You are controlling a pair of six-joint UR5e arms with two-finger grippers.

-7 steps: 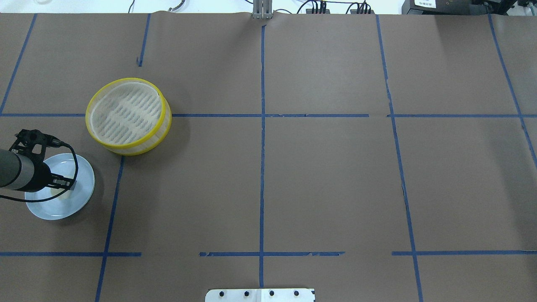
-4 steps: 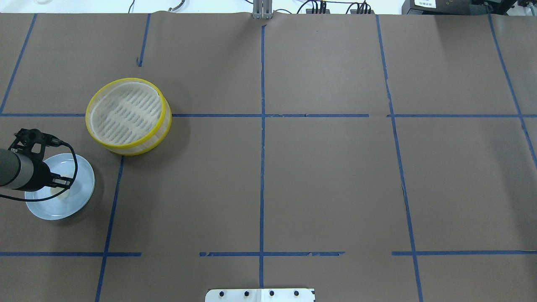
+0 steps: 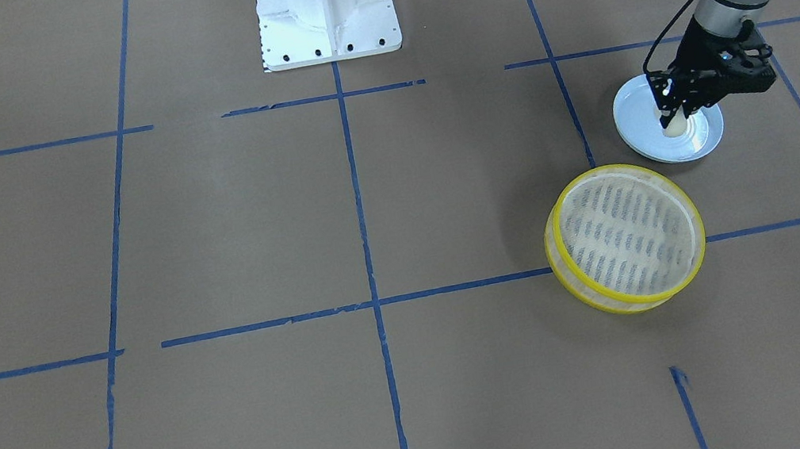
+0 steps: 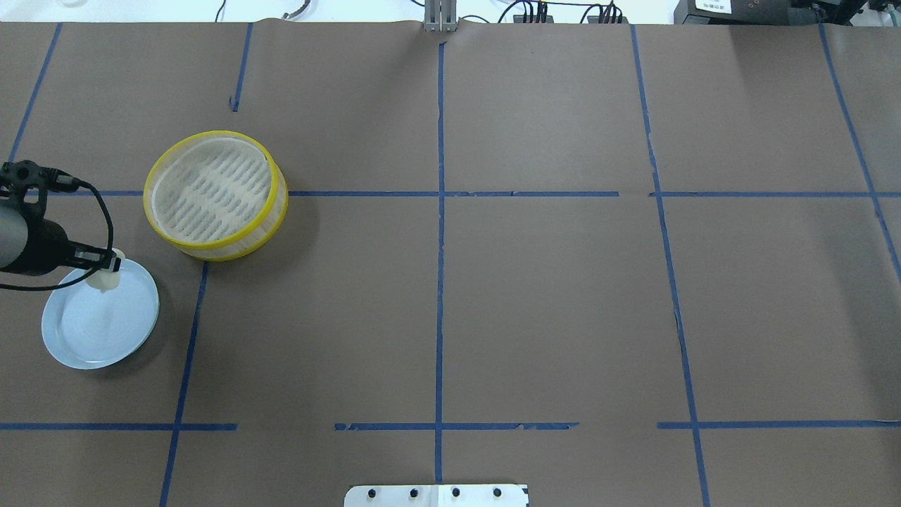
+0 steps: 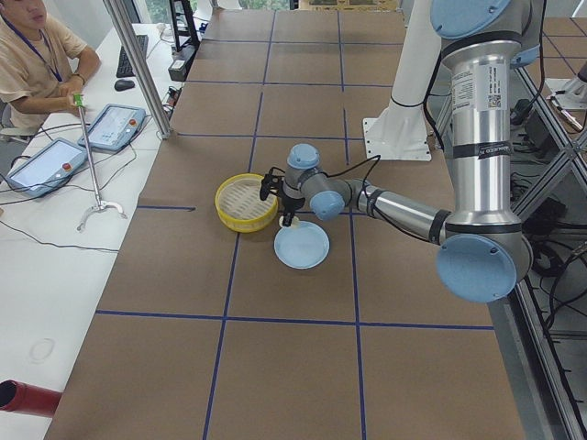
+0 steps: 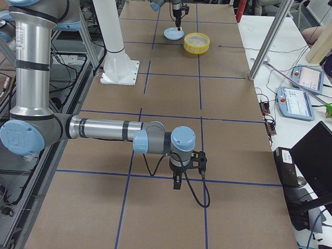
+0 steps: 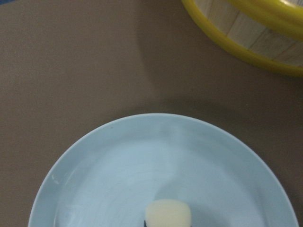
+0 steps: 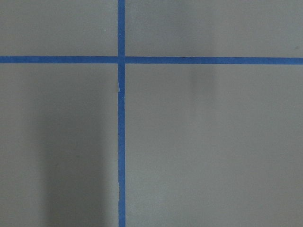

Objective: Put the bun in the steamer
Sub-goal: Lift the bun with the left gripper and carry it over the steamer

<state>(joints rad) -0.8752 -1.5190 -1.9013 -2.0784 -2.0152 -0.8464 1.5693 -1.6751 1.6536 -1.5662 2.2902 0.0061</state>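
The robot's left gripper will release the bun, now held above the plate, on the pale cloth lining inside the yellow-rimmed steamer (image 3: 611, 225), near the middle of the steamer.
My left gripper (image 4: 107, 270) is shut on the bun (image 4: 105, 280), a small cream-white lump, and holds it above the far edge of the pale blue plate (image 4: 98, 331). In the front-facing view the bun (image 3: 672, 127) hangs between the fingers over the plate (image 3: 696, 141). The left wrist view shows the bun (image 7: 168, 214) above the plate (image 7: 142, 161). The steamer (image 4: 280, 205), a yellow-rimmed basket, stands empty just beyond and right of the plate. My right gripper (image 6: 177, 184) shows only in the right side view, so I cannot tell if it is open or shut.
Brown paper with blue tape lines (image 4: 440, 211) covers the table. The robot's white base (image 3: 326, 11) stands at the near edge. An operator (image 5: 37, 55) sits at the far side with tablets (image 5: 110, 124). The steamer's yellow rim (image 7: 236, 45) fills the wrist view's upper right.
My left gripper has risen off the plate with the bun in it and moved toward the plate's far edge. The steamer and plate have not moved.
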